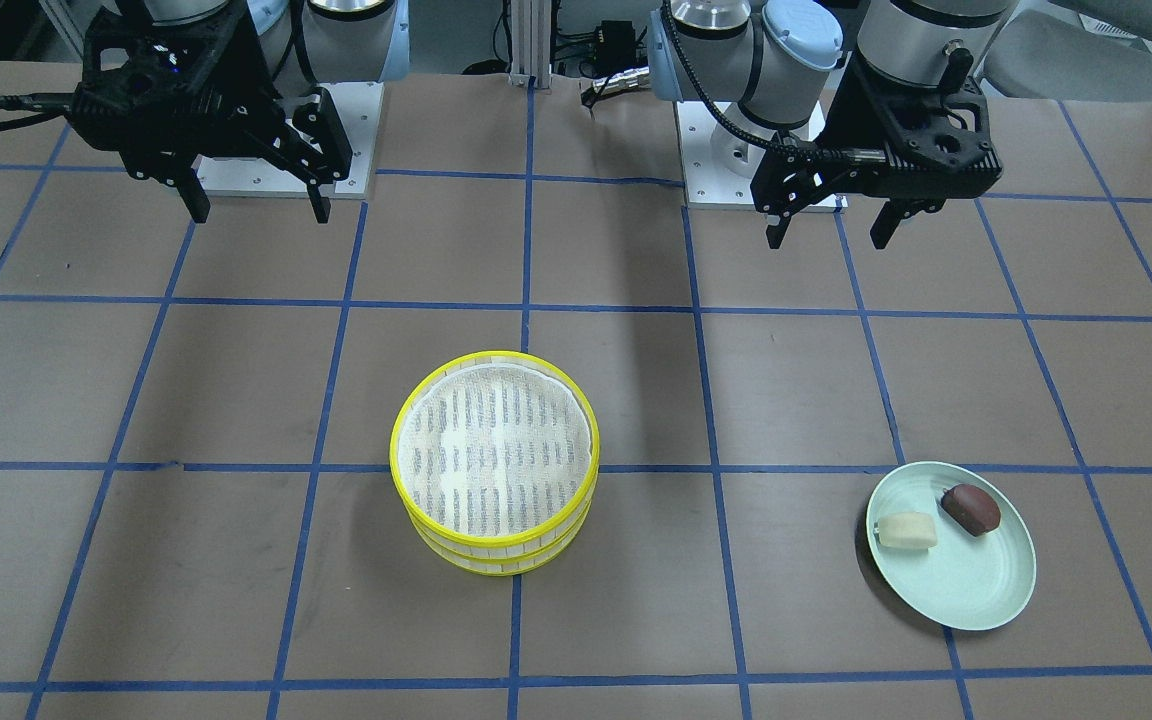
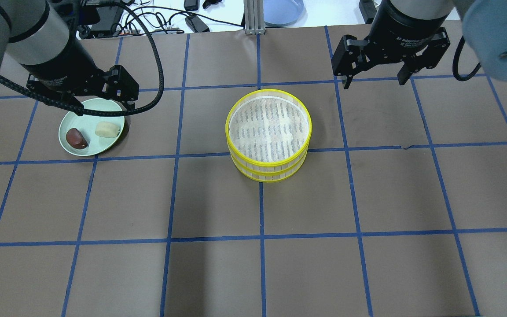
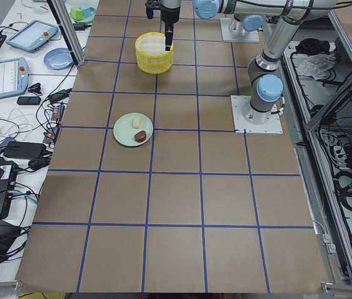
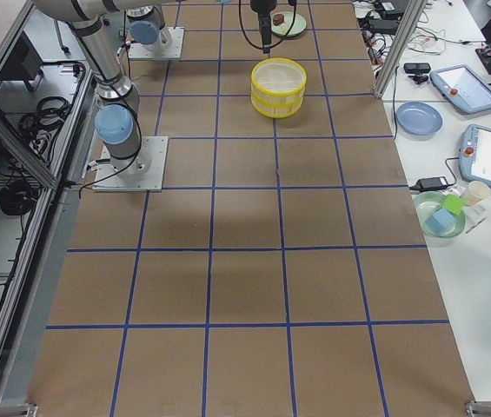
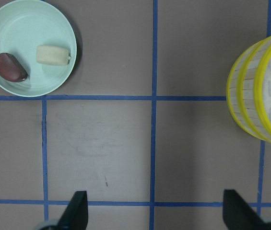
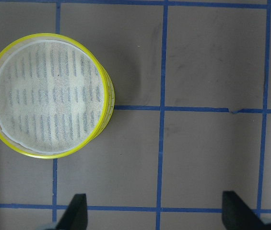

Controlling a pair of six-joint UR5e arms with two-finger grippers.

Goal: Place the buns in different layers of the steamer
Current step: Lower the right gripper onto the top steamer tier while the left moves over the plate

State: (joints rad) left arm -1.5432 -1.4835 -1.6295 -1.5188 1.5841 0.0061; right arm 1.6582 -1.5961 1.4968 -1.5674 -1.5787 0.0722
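Next, I close my right gripper on the yellow rim (image 1: pixel 400 416) (image 6: pixel 108 105) of the upper steamer layer, on the side that is farthest from the pale green plate.
Two steamer layers sit stacked mid-table, the upper tier (image 1: pixel 494 452) on the lower tier (image 1: pixel 496 558); the stack (image 2: pixel 269 169) is empty, with its white mesh floor bare. A cream-white bun (image 1: pixel 908 531) and a dark reddish-brown bun (image 1: pixel 971 509) lie side by side on a pale green plate (image 1: pixel 976 595). My left gripper (image 1: pixel 829 228) hangs open and empty high above the table, back from the plate. My right gripper (image 1: pixel 258 212) is open and empty, high on the other side. The left wrist view shows both buns, the cream one (image 5: pixel 53 54) and the brown one (image 5: pixel 11 67).
The brown table has a blue tape grid. The arm base plates (image 1: pixel 281 150) stand at the robot's edge. Off the table edge lie tablets, cables and a blue dish (image 4: pixel 418 117). The right wrist view shows the stack (image 6: pixel 49 148) from above.
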